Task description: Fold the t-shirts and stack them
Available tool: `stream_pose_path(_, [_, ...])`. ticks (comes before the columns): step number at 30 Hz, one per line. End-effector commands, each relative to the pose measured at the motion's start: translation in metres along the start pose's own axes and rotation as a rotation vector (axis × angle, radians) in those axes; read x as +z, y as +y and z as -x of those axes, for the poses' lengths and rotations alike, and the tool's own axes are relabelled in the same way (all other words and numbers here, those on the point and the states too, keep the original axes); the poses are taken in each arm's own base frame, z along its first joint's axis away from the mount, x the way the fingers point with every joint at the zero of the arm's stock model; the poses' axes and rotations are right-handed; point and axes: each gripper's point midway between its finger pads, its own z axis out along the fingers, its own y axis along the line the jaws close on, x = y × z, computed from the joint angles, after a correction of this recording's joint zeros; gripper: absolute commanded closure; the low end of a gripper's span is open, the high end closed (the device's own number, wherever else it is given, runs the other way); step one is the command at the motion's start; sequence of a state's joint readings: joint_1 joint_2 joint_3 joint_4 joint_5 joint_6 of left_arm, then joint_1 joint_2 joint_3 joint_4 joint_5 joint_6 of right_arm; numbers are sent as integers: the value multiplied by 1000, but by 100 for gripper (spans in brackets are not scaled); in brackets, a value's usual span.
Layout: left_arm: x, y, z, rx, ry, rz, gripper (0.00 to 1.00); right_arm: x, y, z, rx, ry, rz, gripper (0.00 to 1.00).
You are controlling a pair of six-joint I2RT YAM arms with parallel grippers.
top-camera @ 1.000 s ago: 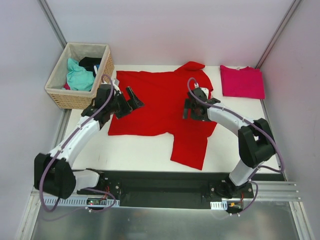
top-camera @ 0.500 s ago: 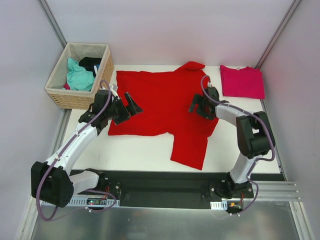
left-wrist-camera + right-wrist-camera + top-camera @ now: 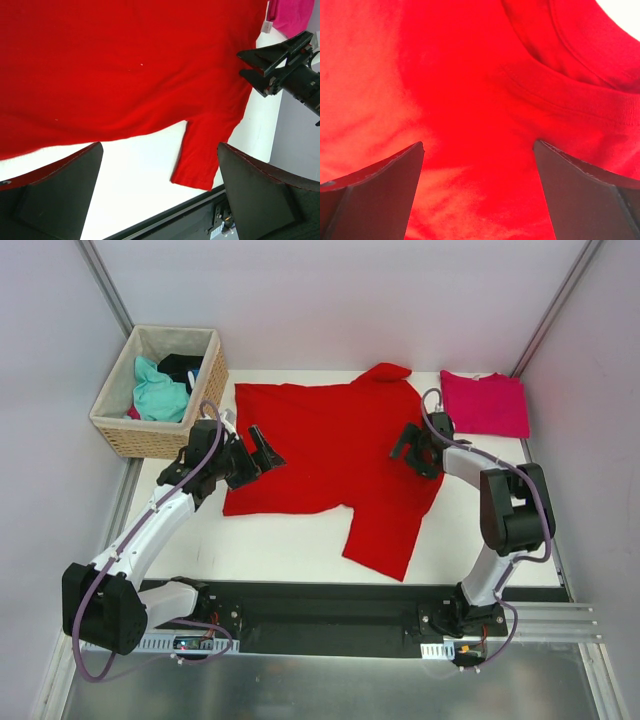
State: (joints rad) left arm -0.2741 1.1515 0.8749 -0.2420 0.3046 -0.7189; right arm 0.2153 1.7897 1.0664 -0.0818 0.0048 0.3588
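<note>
My left gripper is going to close on the near bottom corner (image 3: 228, 511) of the red t-shirt, at the end across from the t-shirt's collar.
The large red t-shirt (image 3: 330, 450) lies spread flat on the white table (image 3: 270, 545), with one sleeve (image 3: 385, 540) pointing toward the near edge. The magenta-pink t-shirt (image 3: 485, 403) lies folded at the back right. My left gripper (image 3: 260, 452) hovers open over the red shirt's left edge, and in the left wrist view it (image 3: 160, 150) holds nothing, with the red t-shirt (image 3: 125, 65) ahead of it. Over the shirt's right side, near the neck, my right gripper (image 3: 410, 448) is open. Its wrist view shows the right gripper (image 3: 478, 145) close above red cloth, the collar seam (image 3: 570, 95) ahead.
A woven wicker basket (image 3: 125, 430) holding teal and dark clothes stands at the back left, just beside the left arm. Grey walls close in the table on three sides. The black rail (image 3: 330, 615) with the arm bases runs along the near edge.
My right gripper has moved slightly right, staying over the shirt's right side near the neck. The left gripper shifted slightly toward the near edge. Both stayed open.
</note>
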Motion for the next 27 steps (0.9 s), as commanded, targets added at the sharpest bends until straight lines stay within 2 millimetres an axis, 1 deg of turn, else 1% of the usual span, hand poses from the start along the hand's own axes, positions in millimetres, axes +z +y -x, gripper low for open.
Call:
stream_pose_path(1, [-8,-9,10,22,-27,-8,1,-14,-52,-11,59,41,-188,4])
stream_pose_path(3, [-7,-8,9,20,-24,-7,1,-21,-61,-10,66,40,-225,4])
stream_pose_path(4, [-7,-8,10,19,-25,-6,1,-24,-68,-11,69,35,-253,4])
stream_pose_path(10, [-7,-7,6,9,-16,-7,2,-37,-79,-1,78,23,-282,4])
stream_pose_path(12, [-7,-7,6,9,-14,-9,2,-41,-76,5,71,8,-271,4])
stream_pose_path(14, [-5,-3,5,20,-18,3,2,-46,-68,10,59,1,-240,4])
stream_pose_path(16, [-4,0,0,31,-1,9,2,-63,-45,16,16,-28,-153,4])
stream_pose_path(17, [-2,3,-2,34,5,15,3,-71,-35,17,-22,-46,-134,4])
stream_pose_path(18, [-2,6,-3,37,4,25,3,-82,-19,15,-93,-81,-137,4])
stream_pose_path(19, [-1,12,-7,39,12,41,3,-101,-11,16,-143,-108,-129,4])
stream_pose_path(20, [-2,14,-8,40,12,42,3,-115,8,13,-220,-128,-100,4])
stream_pose_path(21, [-1,16,-13,42,27,44,3,-126,13,11,-255,-144,-97,4])
stream_pose_path(22, [-1,21,-21,41,53,52,3,-145,21,9,-288,-157,-64,4])
stream_pose_path(23, [-2,20,-28,43,72,42,3,-156,31,-2,-341,-149,-34,4])
stream_pose_path(24, [-3,22,-36,46,92,47,4,-166,32,-7,-354,-145,-26,4])
stream_pose_path(25, [-2,33,-50,32,124,74,4,-183,29,-16,-369,-129,-15,4])
stream_pose_path(26, [-3,36,-60,39,137,82,7,-192,31,-26,-390,-117,3,4])
stream_pose_path(27, [-3,42,-69,24,152,101,8,-197,17,-38,-408,-98,-33,4])
